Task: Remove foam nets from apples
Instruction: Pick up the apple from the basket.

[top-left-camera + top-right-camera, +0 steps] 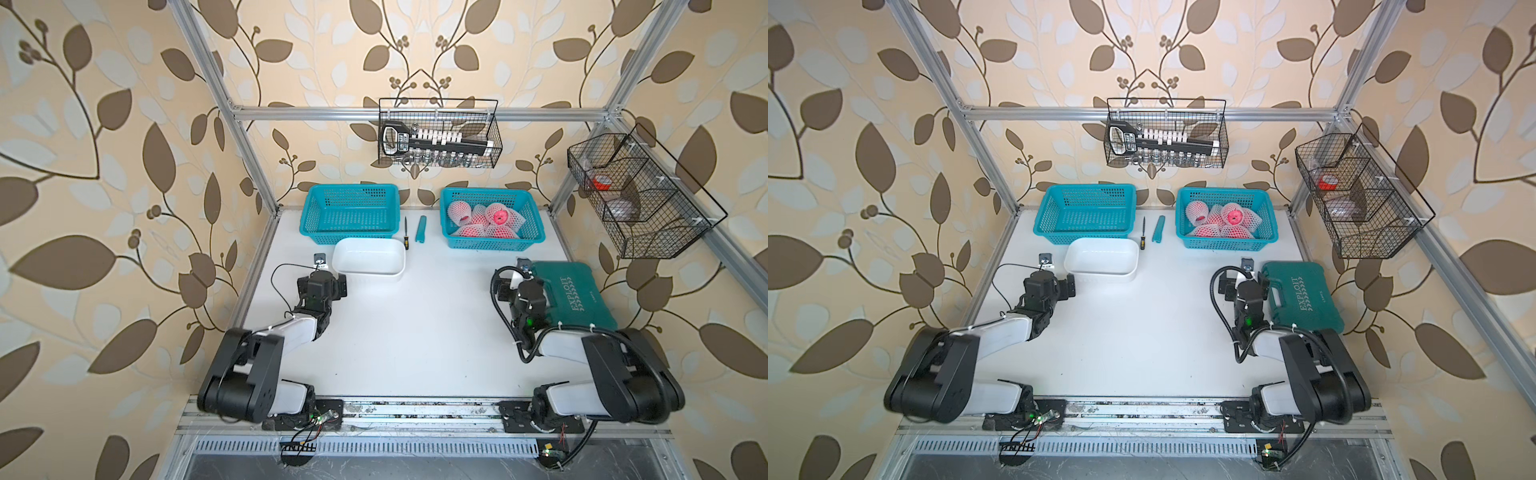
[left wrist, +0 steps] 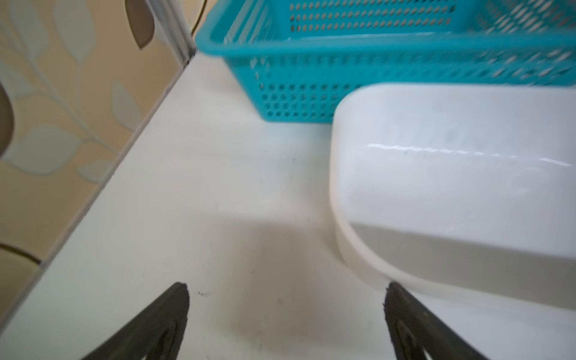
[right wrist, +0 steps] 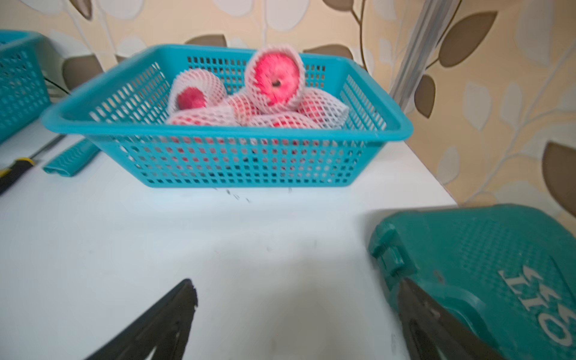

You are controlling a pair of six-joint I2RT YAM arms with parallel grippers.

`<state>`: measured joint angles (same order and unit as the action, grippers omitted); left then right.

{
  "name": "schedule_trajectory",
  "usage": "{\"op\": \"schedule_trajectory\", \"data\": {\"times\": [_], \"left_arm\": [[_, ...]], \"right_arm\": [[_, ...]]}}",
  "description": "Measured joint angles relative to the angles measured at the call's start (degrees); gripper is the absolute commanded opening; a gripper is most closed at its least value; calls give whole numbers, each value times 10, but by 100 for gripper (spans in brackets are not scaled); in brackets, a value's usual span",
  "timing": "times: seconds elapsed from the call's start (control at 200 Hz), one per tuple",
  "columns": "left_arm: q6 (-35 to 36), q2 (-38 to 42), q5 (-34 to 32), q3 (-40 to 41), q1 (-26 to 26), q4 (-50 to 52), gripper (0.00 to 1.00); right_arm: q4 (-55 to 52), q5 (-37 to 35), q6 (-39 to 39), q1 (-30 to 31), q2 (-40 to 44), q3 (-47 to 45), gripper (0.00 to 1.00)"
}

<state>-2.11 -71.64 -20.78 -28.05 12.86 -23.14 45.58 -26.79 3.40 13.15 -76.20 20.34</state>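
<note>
My right gripper is to close next around the netted sides of the top apple (image 1: 496,213) (image 3: 275,79), whose red end shows, in the teal basket of apples.
Several apples (image 1: 498,216) (image 1: 1234,216) (image 3: 276,81), each wrapped in a white foam net (image 1: 457,210) (image 3: 199,117), lie piled in the right teal basket (image 1: 494,248) (image 1: 1227,246) (image 3: 249,162) at the back of the table. The top apple shows its red end through its net's mouth. My left gripper (image 1: 321,270) (image 2: 286,286) hovers open over bare table beside the white tub, holding nothing. My right gripper (image 1: 524,274) (image 3: 296,282) is open and empty too, in front of the apple basket and right beside the green case.
An empty teal basket (image 1: 351,237) (image 2: 311,62) stands back left, with a white plastic tub (image 1: 370,272) (image 2: 436,187) in front of it. A screwdriver (image 1: 406,235) and a teal stick (image 1: 421,228) lie between the baskets. A green tool case (image 1: 573,297) (image 3: 498,265) lies at right. Wire racks (image 1: 440,133) hang on the frame.
</note>
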Motion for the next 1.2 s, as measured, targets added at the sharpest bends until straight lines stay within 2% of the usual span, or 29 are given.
{"op": "schedule_trajectory", "data": {"times": [0.09,0.18,0.26,0.34,0.475,0.66,0.825,0.945,1.065,1.205], "left_arm": [[-22,122,-13,-38,45,26,99],[-45,218,-19,-77,55,41,99],[-59,249,-20,-124,54,67,99],[-66,244,-13,-164,54,94,99],[-67,190,45,-221,61,151,99],[4,-1,125,-400,154,249,99],[35,-124,220,-495,194,314,99],[47,-176,256,-508,217,332,99],[54,-190,286,-492,248,337,99],[56,-186,314,-461,270,320,99]], "right_arm": [[-114,-68,96,29,67,84,99],[-143,-47,146,18,135,121,100],[-136,-3,161,14,178,121,100],[-135,33,161,14,180,129,100],[-174,78,143,9,109,200,100],[-249,167,131,-38,-30,374,100],[-337,245,119,-89,-153,519,99],[-422,303,115,-129,-256,638,99],[-512,318,105,-141,-347,743,100],[-564,331,100,-154,-391,768,100]]}}
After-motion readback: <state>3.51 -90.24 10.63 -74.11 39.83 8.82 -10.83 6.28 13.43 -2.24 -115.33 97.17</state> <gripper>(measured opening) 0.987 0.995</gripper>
